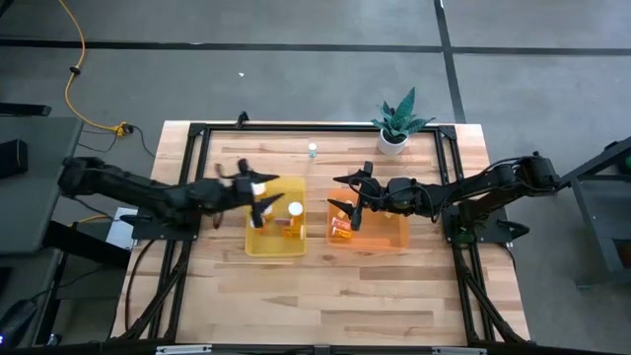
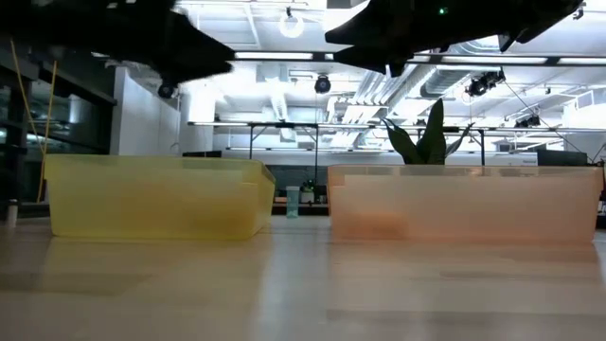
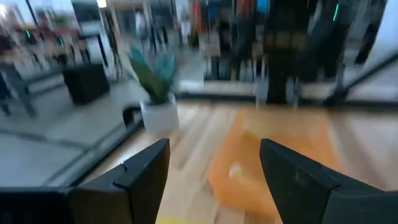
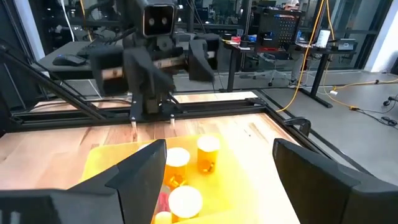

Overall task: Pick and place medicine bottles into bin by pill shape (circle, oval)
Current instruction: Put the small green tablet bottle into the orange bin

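The small clear bottle stands alone between the bins and the far edge of the table. My right gripper needs to close on the cap (image 1: 313, 146) of that bottle.
Several medicine bottles (image 4: 207, 153), amber with white caps, lie in the yellow bin (image 1: 258, 244). Others (image 1: 340, 230) lie in the orange bin (image 1: 386, 237). One small clear bottle (image 1: 313, 151) stands alone on the table by the far edge, also seen in the low view as the clear bottle (image 2: 292, 201) between the bins. My left gripper (image 1: 264, 195) hovers open over the yellow bin's left part, nothing between its fingers (image 3: 149, 168). My right gripper (image 1: 345, 194) hovers open above the orange bin's left end, empty, facing the left arm (image 4: 149, 56).
A white plant pot (image 1: 392, 141) with a green plant stands at the far right of the table. A black frame (image 1: 296, 128) runs along the table's edges. Bare wood (image 1: 325, 296) lies in front of both bins.
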